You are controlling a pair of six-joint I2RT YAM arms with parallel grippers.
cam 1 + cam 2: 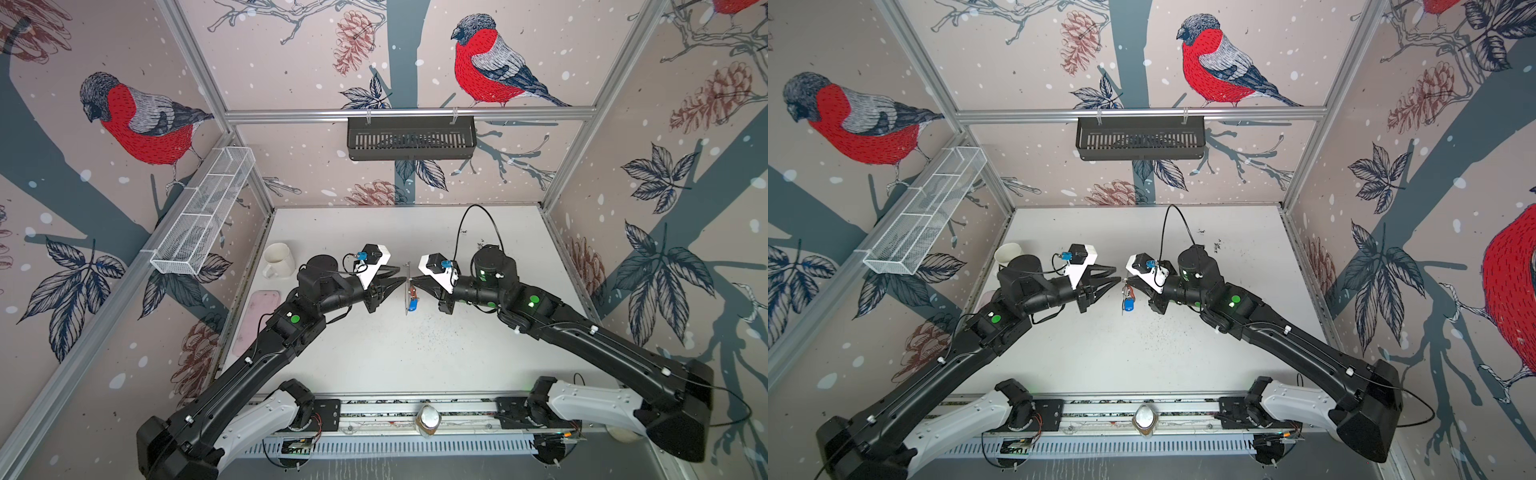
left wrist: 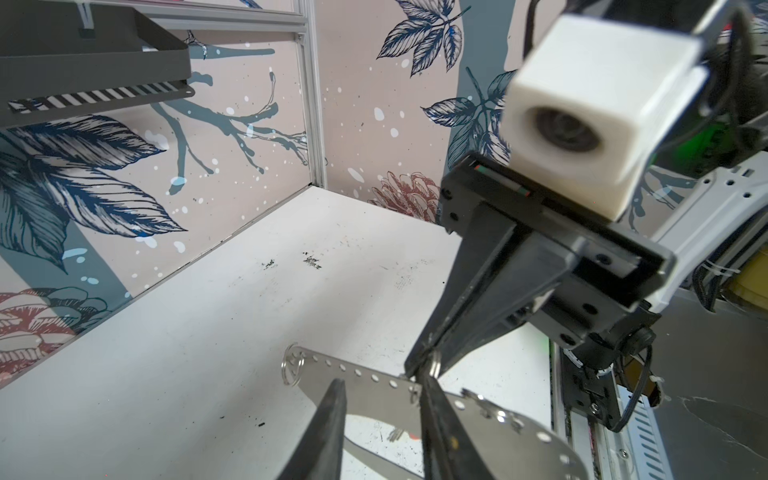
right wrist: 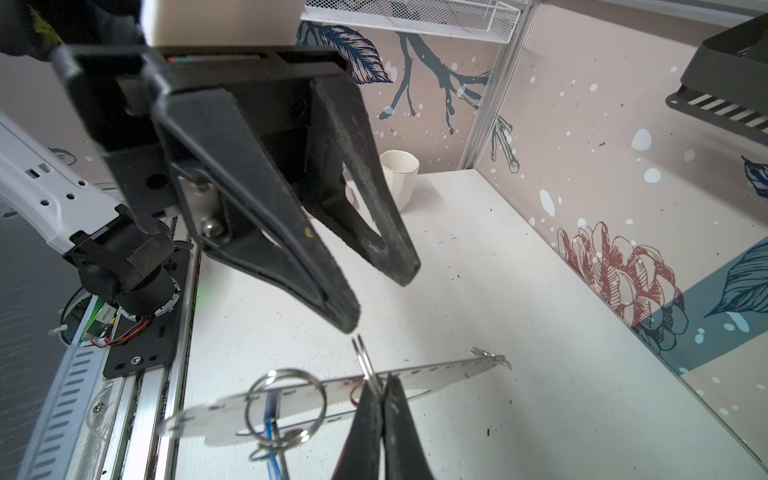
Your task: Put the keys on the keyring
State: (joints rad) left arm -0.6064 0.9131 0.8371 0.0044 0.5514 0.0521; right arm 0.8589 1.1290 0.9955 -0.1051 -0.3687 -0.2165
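My right gripper is busy holding the small loop at the edge of the plate. So my left gripper should pinch the row of holes (image 2: 365, 373) before my right gripper opens.
The keyring (image 1: 407, 291) (image 1: 1123, 299) is a thin metal plate held upright in the air, edge-on in both top views. The left wrist view shows its flat face (image 2: 374, 395) with a row of holes and small silver loops. My right gripper (image 1: 412, 282) (image 1: 1128, 284) (image 3: 380, 382) is shut on a small loop (image 3: 363, 359) at the plate's edge (image 3: 436, 374). The keys (image 1: 412, 300) (image 1: 1128, 303) hang from the plate on a larger ring (image 3: 286, 399), red and blue tags below. My left gripper (image 1: 402, 274) (image 1: 1118, 274) (image 2: 380, 380) (image 3: 378, 301) faces the plate, open, one fingertip (image 3: 349, 324) close to that loop.
A white mug (image 1: 278, 259) (image 3: 399, 174) and a flat pink thing (image 1: 259, 316) sit at the left of the white table (image 1: 374, 353). A black shelf basket (image 1: 411, 137) hangs on the back wall, a white mesh basket (image 1: 203, 212) on the left wall. A jar (image 1: 428, 419) stands at the front rail.
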